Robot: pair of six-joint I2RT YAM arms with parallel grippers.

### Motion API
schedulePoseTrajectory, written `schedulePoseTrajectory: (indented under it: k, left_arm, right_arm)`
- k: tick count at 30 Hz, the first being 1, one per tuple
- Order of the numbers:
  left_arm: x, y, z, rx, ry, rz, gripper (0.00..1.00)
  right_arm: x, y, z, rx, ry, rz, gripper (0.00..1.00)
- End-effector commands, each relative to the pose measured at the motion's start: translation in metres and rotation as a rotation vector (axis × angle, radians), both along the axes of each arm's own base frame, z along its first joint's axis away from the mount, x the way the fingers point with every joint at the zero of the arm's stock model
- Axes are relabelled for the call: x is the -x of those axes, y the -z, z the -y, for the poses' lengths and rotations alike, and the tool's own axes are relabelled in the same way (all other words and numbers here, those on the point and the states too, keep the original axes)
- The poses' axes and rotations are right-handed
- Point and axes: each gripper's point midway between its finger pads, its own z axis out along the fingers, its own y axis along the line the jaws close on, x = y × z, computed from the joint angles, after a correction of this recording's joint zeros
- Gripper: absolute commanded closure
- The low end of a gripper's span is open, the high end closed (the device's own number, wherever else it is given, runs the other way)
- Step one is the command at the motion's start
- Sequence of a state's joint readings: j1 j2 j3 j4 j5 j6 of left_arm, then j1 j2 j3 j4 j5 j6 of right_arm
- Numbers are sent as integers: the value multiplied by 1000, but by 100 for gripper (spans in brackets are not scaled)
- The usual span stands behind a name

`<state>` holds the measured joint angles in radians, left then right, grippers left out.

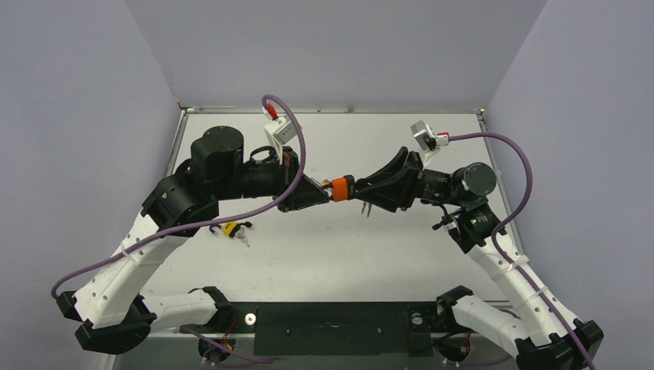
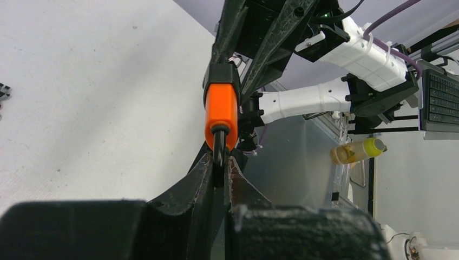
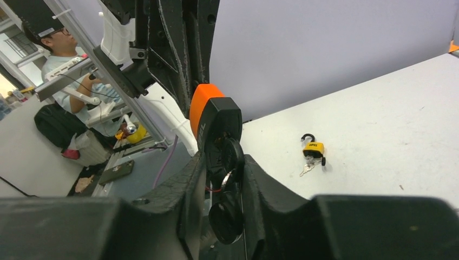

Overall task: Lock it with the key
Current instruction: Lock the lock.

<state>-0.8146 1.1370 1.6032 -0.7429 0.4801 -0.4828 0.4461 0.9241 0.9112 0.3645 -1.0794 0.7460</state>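
My left gripper is holding the orange padlock and will let go of it on the white table (image 1: pixel 421 177) to the left of my right gripper.
An orange padlock (image 1: pixel 340 188) with a black end hangs in mid-air between both arms, above the middle of the table. My left gripper (image 1: pixel 327 192) is shut on its black shackle (image 2: pixel 218 145), with the orange body (image 2: pixel 221 108) just beyond the fingertips. My right gripper (image 1: pixel 356 187) faces it from the other side. In the right wrist view this gripper (image 3: pixel 227 162) is shut on a black key head (image 3: pixel 233 156) at the padlock's black end (image 3: pixel 219 120). A second black key (image 3: pixel 226 216) dangles from the ring between the fingers.
A second, yellow padlock (image 1: pixel 230 228) with silver keys lies on the white table (image 1: pixel 332 254) under the left arm; it also shows in the right wrist view (image 3: pixel 313 147). Grey walls enclose the table on three sides.
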Motion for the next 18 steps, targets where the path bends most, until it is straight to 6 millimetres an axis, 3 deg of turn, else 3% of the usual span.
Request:
schedulePoseTrajectory:
  k: [1,5,11,18]
  left_arm:
    - [11,-29,-7,87,30,81,100]
    - [11,-28,-7,85,31,80,100]
    - [5,-30,-10,93,6,97,100]
    - [-10,-22,-6,120,-28,112,100]
  right_arm:
    - [-2,-19,8,-36,37,77,83]
    - [-4,-22,11,-47,56,77,100]
    - [-23,-16,23,-45,145,47,100]
    - [-73,9,57,-33,354,-45,100]
